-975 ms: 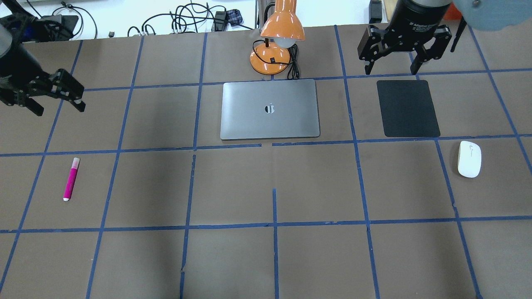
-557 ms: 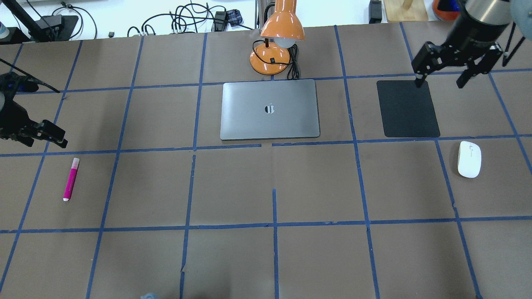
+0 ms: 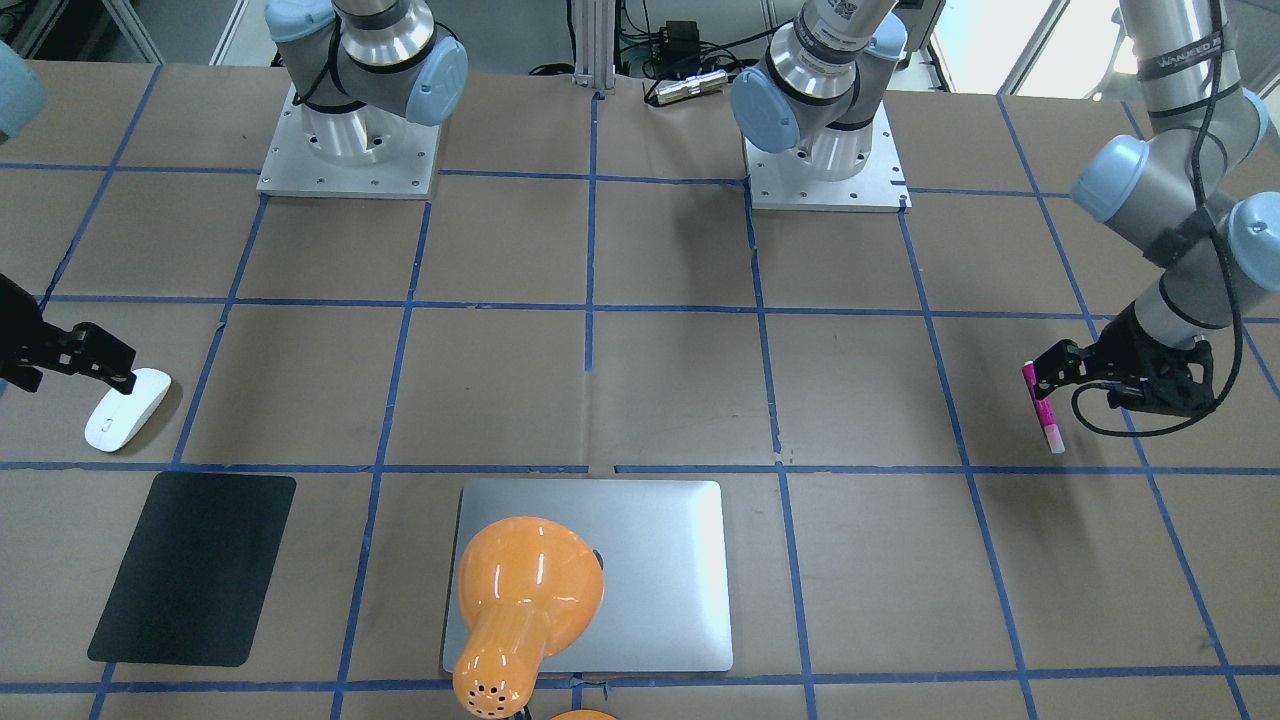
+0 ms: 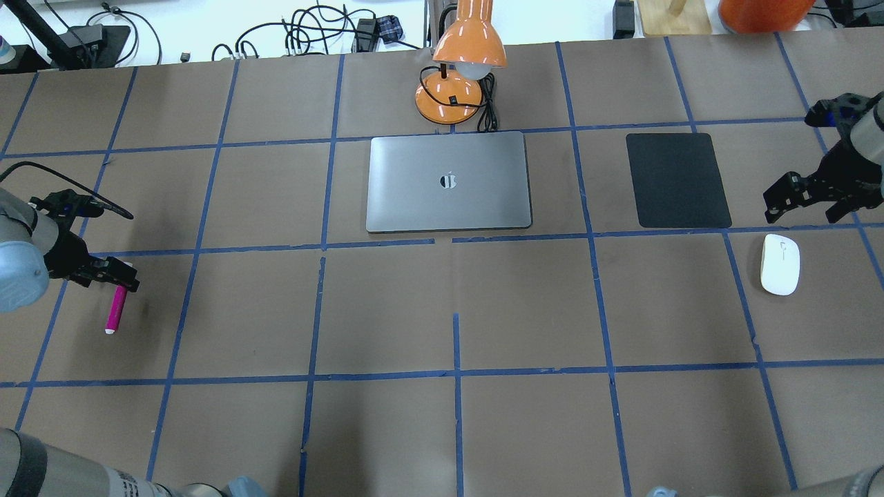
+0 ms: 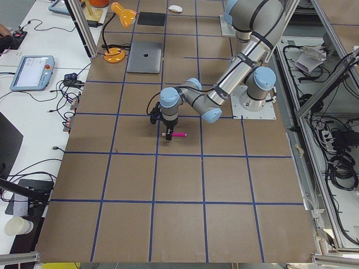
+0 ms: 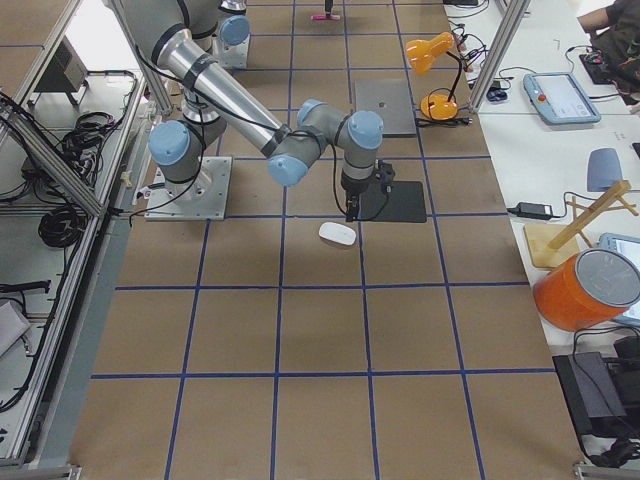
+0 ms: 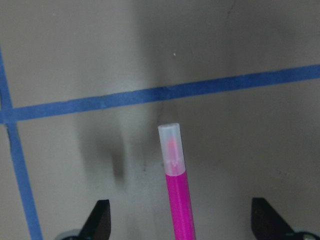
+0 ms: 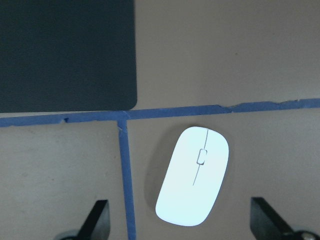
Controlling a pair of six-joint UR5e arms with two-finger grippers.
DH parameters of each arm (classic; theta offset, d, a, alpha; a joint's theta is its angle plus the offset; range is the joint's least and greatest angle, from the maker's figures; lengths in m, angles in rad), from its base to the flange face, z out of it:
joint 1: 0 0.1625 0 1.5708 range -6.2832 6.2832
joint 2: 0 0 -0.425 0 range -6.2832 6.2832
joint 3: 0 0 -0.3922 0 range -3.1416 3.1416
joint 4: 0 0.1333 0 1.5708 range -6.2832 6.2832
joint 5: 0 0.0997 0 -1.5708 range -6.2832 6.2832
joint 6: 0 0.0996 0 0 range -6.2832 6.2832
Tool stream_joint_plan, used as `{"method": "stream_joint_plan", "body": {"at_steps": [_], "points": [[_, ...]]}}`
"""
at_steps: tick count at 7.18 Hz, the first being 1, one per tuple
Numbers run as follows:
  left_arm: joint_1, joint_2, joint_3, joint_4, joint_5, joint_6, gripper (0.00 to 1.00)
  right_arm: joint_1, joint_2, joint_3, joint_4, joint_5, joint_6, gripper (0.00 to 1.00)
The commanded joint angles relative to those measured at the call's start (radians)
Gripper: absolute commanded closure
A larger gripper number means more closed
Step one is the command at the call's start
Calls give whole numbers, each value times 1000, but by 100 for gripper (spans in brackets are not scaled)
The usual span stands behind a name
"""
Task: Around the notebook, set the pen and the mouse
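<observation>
I need to close my right gripper next on the long sides (image 3: pixel 128 409) (image 8: pixel 191 181) of the white mouse, near the middle, behind the mouse's scroll wheel.
The magenta pen (image 4: pixel 115 310) lies on the brown table at the left, pale end toward the far side. My left gripper (image 4: pixel 110 275) hangs low over that end, open; in the left wrist view the pen (image 7: pixel 177 200) runs up between the two fingertips (image 7: pixel 100 222). The white mouse (image 4: pixel 780 264) rests at the right. My right gripper (image 4: pixel 808 206) hovers just behind it, open, with the mouse (image 8: pixel 193 182) between its fingertips (image 8: pixel 265 220) in the right wrist view. The silver notebook (image 4: pixel 449 183) lies shut at centre back.
An orange desk lamp (image 4: pixel 459 76) with its cord stands just behind the notebook. A black pad (image 4: pixel 677 179) lies between the notebook and the mouse. Blue tape lines grid the table. Cables and gear sit along the far edge.
The left gripper swung forward and down over the pen's pale end. The right gripper moved right and forward, from behind the black pad to above the mouse. Pen and mouse have not moved.
</observation>
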Motion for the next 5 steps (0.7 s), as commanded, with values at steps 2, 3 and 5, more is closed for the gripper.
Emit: {"method": "stream_joint_plan", "body": {"at_steps": [2,3,5], "points": [[1,-29,4,18,12,0,55,-18,80,35,-62,-12,65,0],[2,-21,6,18,13,0,89,-18,85,37,-62,-39,111,0],[2,-21,7,14,9,-11,100,-18,114,45,-64,-68,127,0]]}}
